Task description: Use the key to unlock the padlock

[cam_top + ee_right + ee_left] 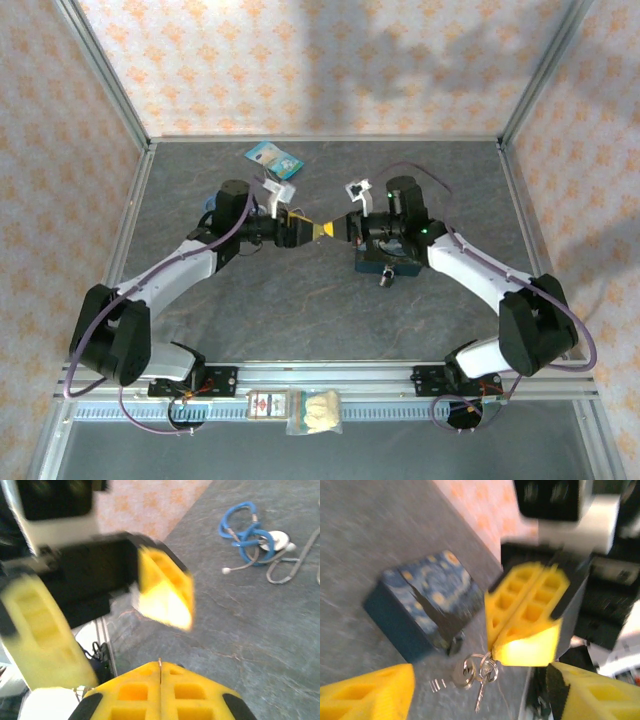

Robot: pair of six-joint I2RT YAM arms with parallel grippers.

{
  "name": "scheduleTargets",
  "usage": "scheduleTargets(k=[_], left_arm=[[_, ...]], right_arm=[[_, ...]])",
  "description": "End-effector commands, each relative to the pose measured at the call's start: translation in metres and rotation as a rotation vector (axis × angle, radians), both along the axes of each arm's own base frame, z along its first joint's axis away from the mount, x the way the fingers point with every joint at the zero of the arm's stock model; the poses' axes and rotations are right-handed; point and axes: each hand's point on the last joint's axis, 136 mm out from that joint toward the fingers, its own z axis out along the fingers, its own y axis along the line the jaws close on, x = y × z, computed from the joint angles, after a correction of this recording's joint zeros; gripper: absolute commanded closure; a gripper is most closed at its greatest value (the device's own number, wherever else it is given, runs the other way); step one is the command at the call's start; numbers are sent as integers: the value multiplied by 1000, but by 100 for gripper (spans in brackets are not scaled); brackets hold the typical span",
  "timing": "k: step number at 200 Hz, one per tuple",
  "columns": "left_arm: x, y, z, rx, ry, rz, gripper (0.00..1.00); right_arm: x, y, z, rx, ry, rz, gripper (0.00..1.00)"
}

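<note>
My right gripper is holding the rings with the key dangling from them, so my left gripper will hold the key while my right gripper takes it by its head [485, 672].
Over the middle of the table my two grippers meet tip to tip. My right gripper [337, 229] [160, 664] is shut, with a thin metal edge showing between its yellow fingertips. In the left wrist view it pinches a bunch of small silvery rings, and the thin pale key [480, 689] dangles from them. My left gripper [306, 227] [480, 680] is open, its fingers [370, 692] spread either side of the hanging key without touching it. A small dark thing that looks like the padlock [455, 643] [385, 278] lies on the table against the blue starry tin [425, 605] [382, 262].
A blue stethoscope [243, 529] lies on the grey table [330, 310] behind the left arm. A light blue packet [272, 157] rests near the back wall. A small box [265, 405] and a bag [315, 411] sit on the front rail.
</note>
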Motion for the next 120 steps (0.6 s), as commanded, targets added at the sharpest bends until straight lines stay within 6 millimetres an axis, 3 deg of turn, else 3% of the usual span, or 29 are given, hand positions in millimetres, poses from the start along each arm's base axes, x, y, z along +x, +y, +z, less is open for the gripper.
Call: scheduleTargets(k=[1, 42, 75, 120], left_arm=[[26, 24, 36, -150, -54, 197, 27], [26, 35, 43, -371, -51, 352, 28], [19, 28, 20, -428, -5, 406, 30], [13, 13, 28, -559, 20, 386, 35]], right_arm=[[12, -7, 23, 116, 5, -98, 100], [31, -25, 33, 331, 130, -334, 100], [27, -28, 51, 466, 131, -339, 100], [19, -18, 59, 493, 89, -291, 100]])
